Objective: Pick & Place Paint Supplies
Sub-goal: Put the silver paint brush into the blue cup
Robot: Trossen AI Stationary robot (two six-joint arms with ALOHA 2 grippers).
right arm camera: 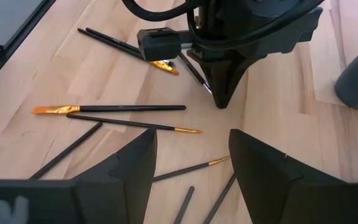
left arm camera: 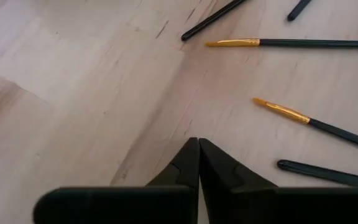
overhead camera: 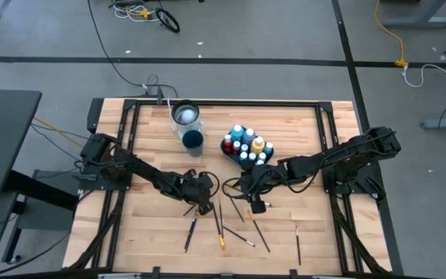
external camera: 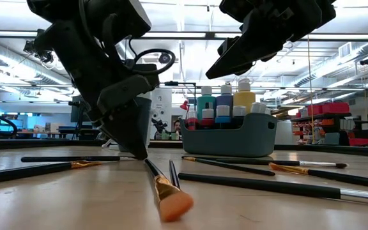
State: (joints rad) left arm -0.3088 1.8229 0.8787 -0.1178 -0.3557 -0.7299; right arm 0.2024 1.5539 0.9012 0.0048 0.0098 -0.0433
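Note:
I should let go of the brush with my left gripper inside the dark blue cup (overhead camera: 193,141), in front of the clear container.
Several small paint bottles (overhead camera: 246,144) (external camera: 225,99) stand upright in a teal tray (overhead camera: 228,148) (external camera: 235,139). Several thin dark-handled brushes (overhead camera: 221,229) (left arm camera: 316,43) (right arm camera: 110,109) lie flat on the wooden table, near its near edge. My left gripper (overhead camera: 204,208) (external camera: 139,153) (left arm camera: 197,144) (right arm camera: 221,102) is shut and points down, with its tips at the tabletop beside the handle of an orange-bristled brush (external camera: 171,203). My right gripper (overhead camera: 242,194) (right arm camera: 191,155) is open and hovers above the table just right of the left one, facing it. My left gripper's shut fingertips (external camera: 140,152) come from above, slanting down, and end at the table surface right by the handle end (external camera: 149,165) of the orange-bristled brush. Nothing shows between the fingers in the left wrist view; whether they touch the brush cannot be told.
A dark blue cup (overhead camera: 193,140) and a clear container (overhead camera: 186,116) stand toward the far edge, left of the tray. More brushes (overhead camera: 297,242) lie to the right near the near edge. Bare wood shows left of the left gripper (left arm camera: 73,93).

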